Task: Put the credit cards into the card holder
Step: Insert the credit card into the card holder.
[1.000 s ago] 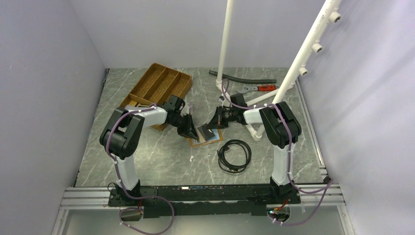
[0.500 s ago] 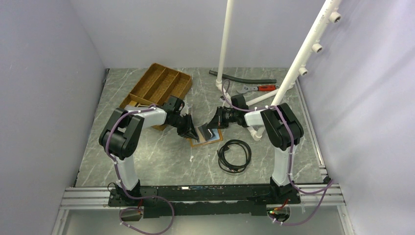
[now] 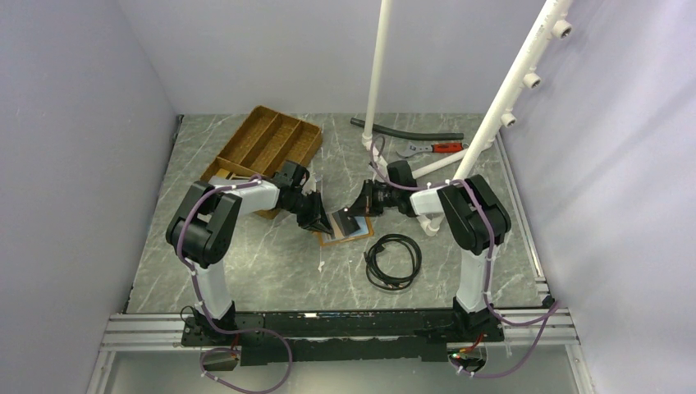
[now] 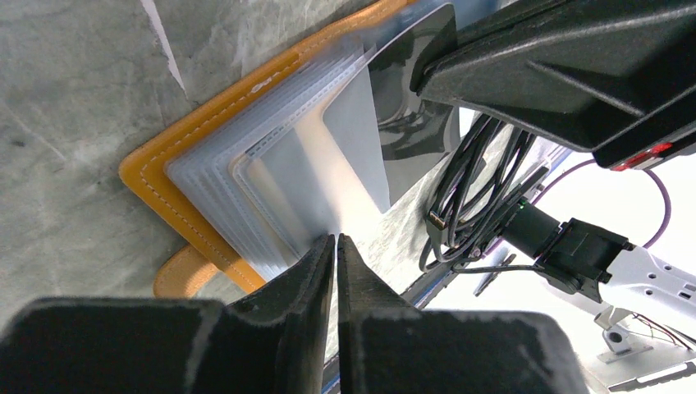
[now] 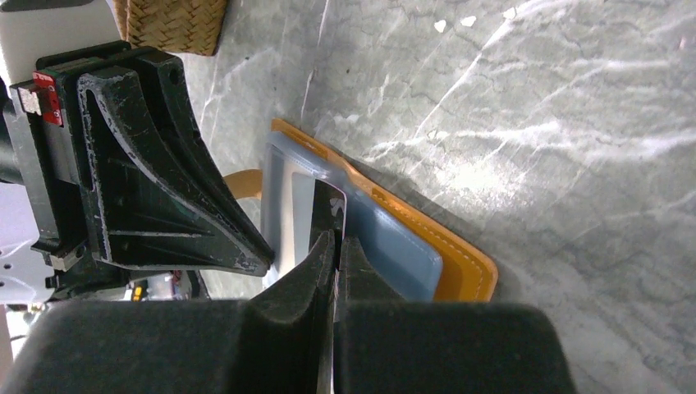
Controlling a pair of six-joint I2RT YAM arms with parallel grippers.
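My left gripper pinches the clear pocket close ahead of the slanted card, so next I open it and hold the card holder by its orange corner (image 4: 244, 276).
The orange card holder (image 3: 349, 233) lies open on the table between both grippers. In the left wrist view its orange edge (image 4: 156, 172) frames a fan of clear pockets (image 4: 271, 156). My left gripper (image 4: 336, 242) is shut on the edge of one clear pocket and also shows in the top view (image 3: 322, 222). My right gripper (image 5: 336, 238) is shut on a dark credit card (image 5: 330, 209), which stands on edge at the blue-grey pockets (image 5: 394, 246). The same card (image 4: 414, 123) reaches into the pockets. The right gripper (image 3: 351, 215) faces the left one closely.
A brown wicker tray (image 3: 271, 139) stands at the back left, behind the left arm. A coiled black cable (image 3: 394, 261) lies just in front of the card holder. A red-handled wrench (image 3: 435, 148), a black hose (image 3: 406, 130) and white pipes (image 3: 373, 74) are at the back.
The right arm's wrist has shifted slightly. Both grippers stay shut at the card holder.
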